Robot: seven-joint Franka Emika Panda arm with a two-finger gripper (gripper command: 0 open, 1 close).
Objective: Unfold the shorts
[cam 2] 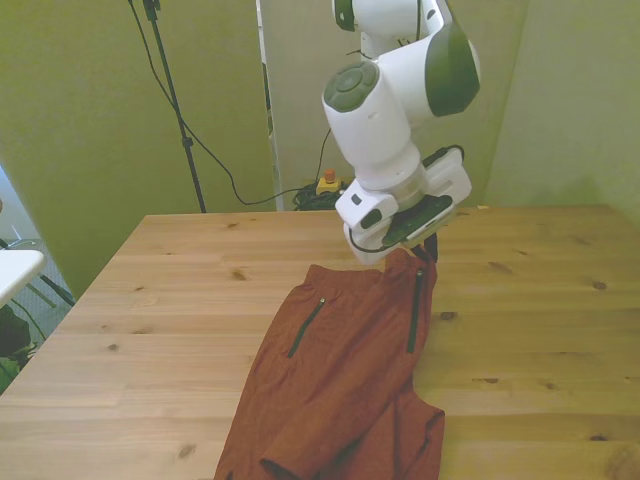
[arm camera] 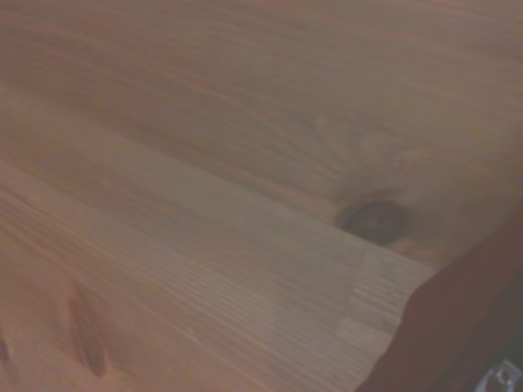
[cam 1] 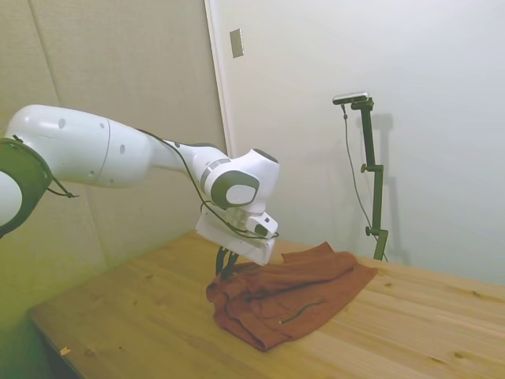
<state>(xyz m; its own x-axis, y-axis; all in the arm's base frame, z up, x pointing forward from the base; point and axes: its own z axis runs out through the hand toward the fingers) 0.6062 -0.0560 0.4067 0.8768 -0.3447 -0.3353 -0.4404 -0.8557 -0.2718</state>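
I should release the shorts' corner on the bare wood (cam 1: 181, 302) beside the bunched cloth, toward my arm's base.
The rust-red shorts (cam 1: 296, 296) lie on the wooden table, spread toward the near edge in the front view (cam 2: 345, 385). Two dark zip slits show on them. My gripper (cam 2: 424, 250) is at the far corner of the shorts, on the front view's right, shut on the fabric and holding that corner up in a small peak. In the side view the gripper (cam 1: 226, 265) sits low at the left end of the bunched cloth. The wrist view shows bare wood with a dark knot and an edge of the shorts (arm camera: 466, 327).
The wooden table (cam 2: 170, 300) extends wide on both sides of the shorts. A wall stands behind it. Cables and a small yellow box with a red button (cam 2: 327, 182) sit just beyond the far edge, at about table height.
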